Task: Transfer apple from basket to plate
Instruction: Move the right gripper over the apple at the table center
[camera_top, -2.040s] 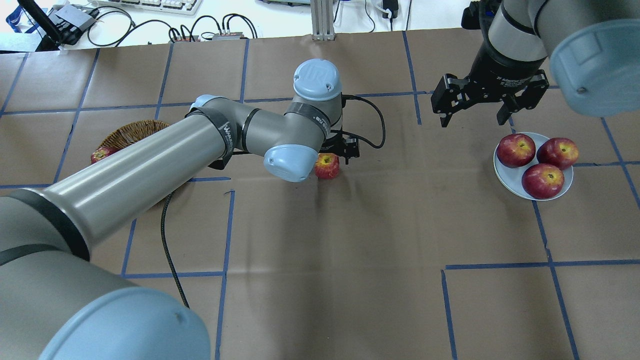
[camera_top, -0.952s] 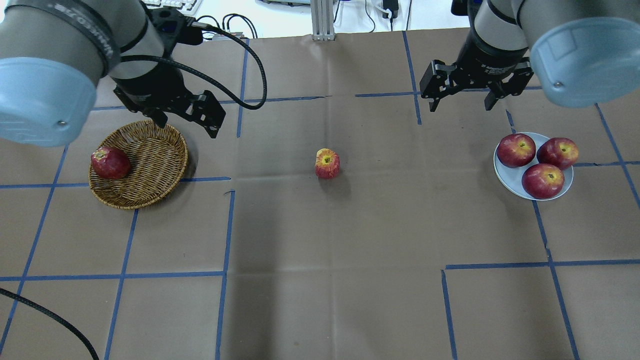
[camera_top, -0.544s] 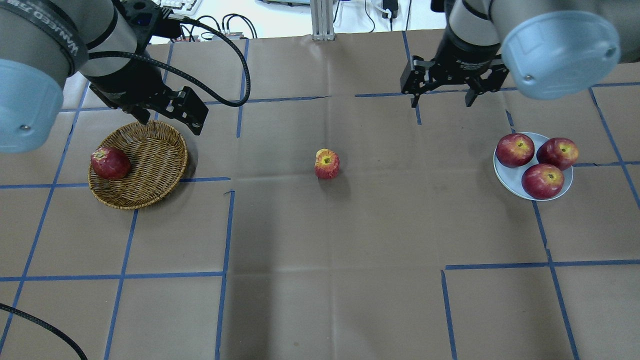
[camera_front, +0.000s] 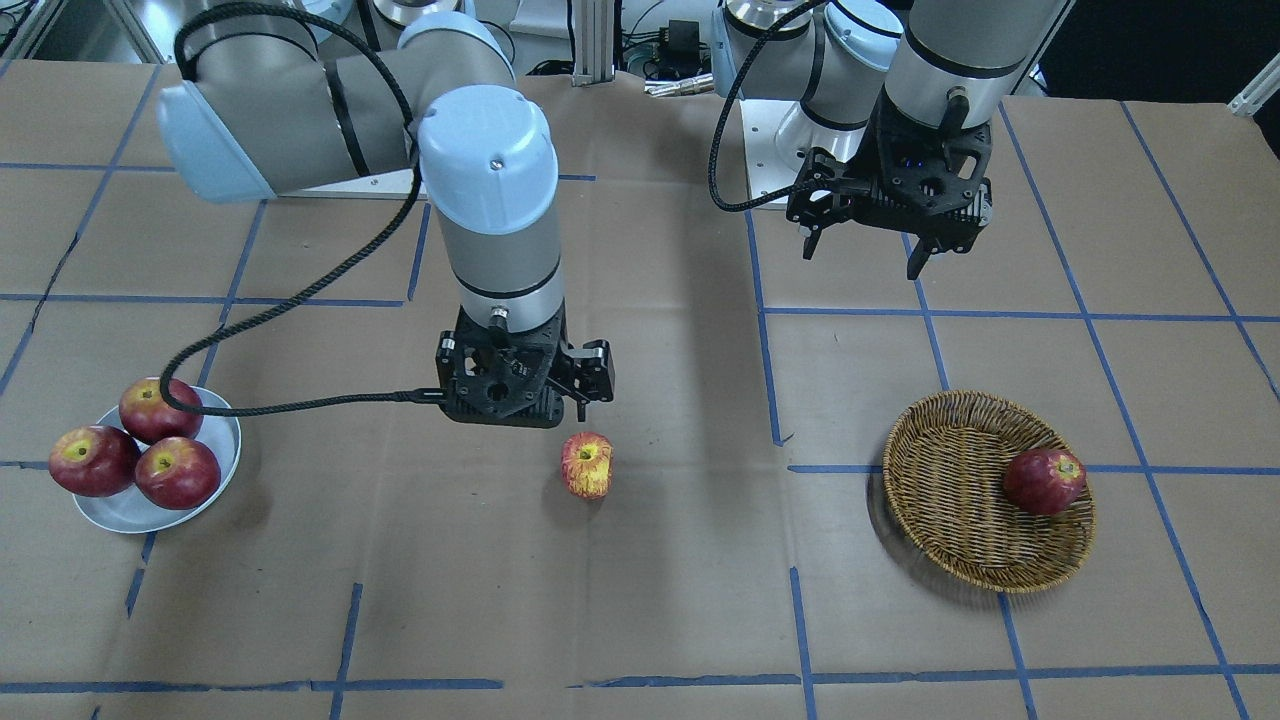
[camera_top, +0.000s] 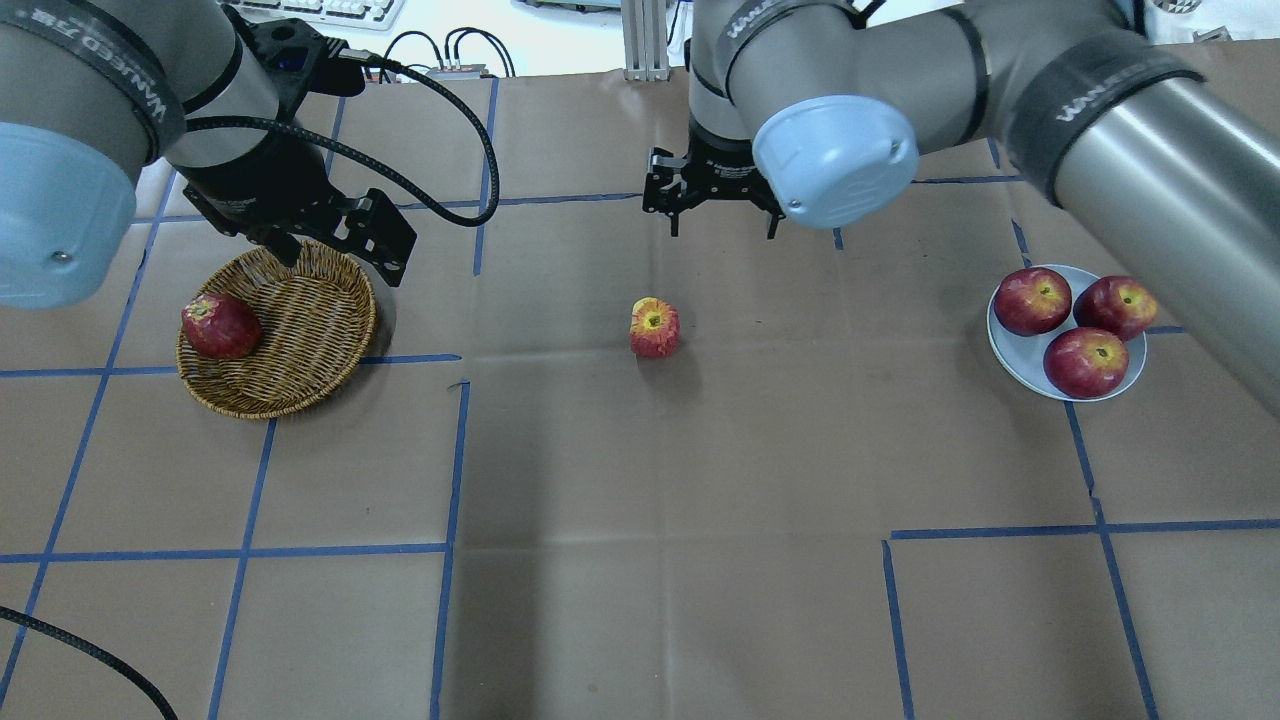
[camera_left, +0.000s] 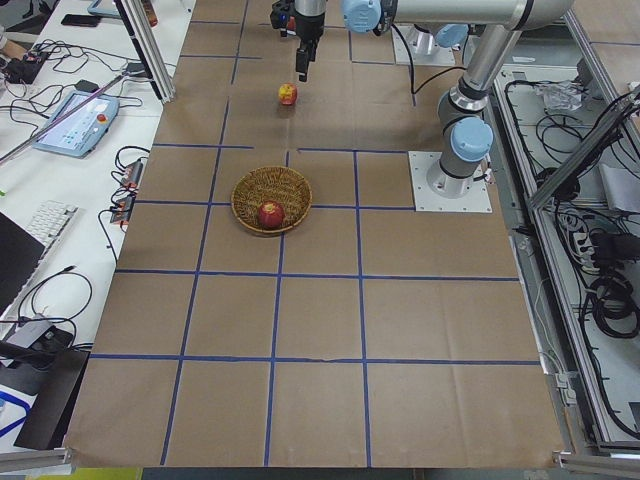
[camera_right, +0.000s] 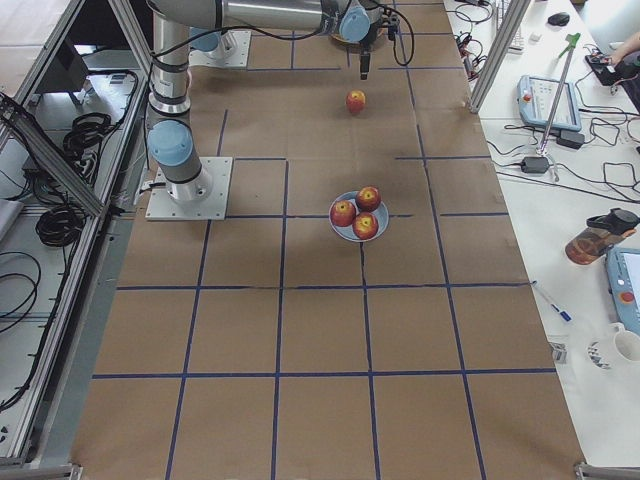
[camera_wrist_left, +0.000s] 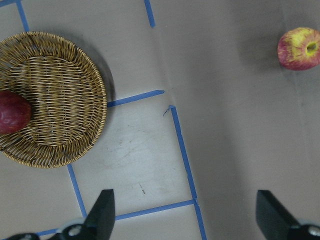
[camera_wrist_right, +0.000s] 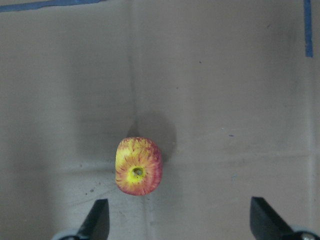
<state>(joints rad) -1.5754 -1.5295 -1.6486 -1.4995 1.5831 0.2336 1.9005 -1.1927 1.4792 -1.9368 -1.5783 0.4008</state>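
The robot's right gripper needs to close around the light red apple's middle (camera_front: 587, 466) (camera_wrist_right: 139, 166), fingers on opposite sides, on the table between the basket and plate.
The apple (camera_top: 654, 328), light red with yellow streaks, lies on the table's middle, outside the basket and plate; it also shows in the front view (camera_front: 587, 465) and both wrist views (camera_wrist_right: 138, 166) (camera_wrist_left: 300, 48). My right gripper (camera_top: 723, 230) hovers open and empty just beyond it, also in the front view (camera_front: 520, 410) and right wrist view (camera_wrist_right: 182, 222). The wicker basket (camera_top: 300, 320) (camera_front: 950, 480) sits at the left. My left gripper (camera_top: 340, 268) (camera_front: 862, 258) hangs open and empty over its far rim. The pale plate (camera_top: 1008, 350) (camera_front: 120, 512) sits at the right.
A dark red apple (camera_top: 220, 326) (camera_front: 1043, 481) lies in the basket at its left side. Three dark red apples (camera_top: 1085, 360) fill the plate. The right arm's long link (camera_top: 1150, 150) stretches over the table's far right. A black cable (camera_top: 450, 120) loops out to the right of the left wrist.
The left arm left the apple on the table's middle and swung back to the basket. The right gripper moved left from above the plate to just beyond the apple.
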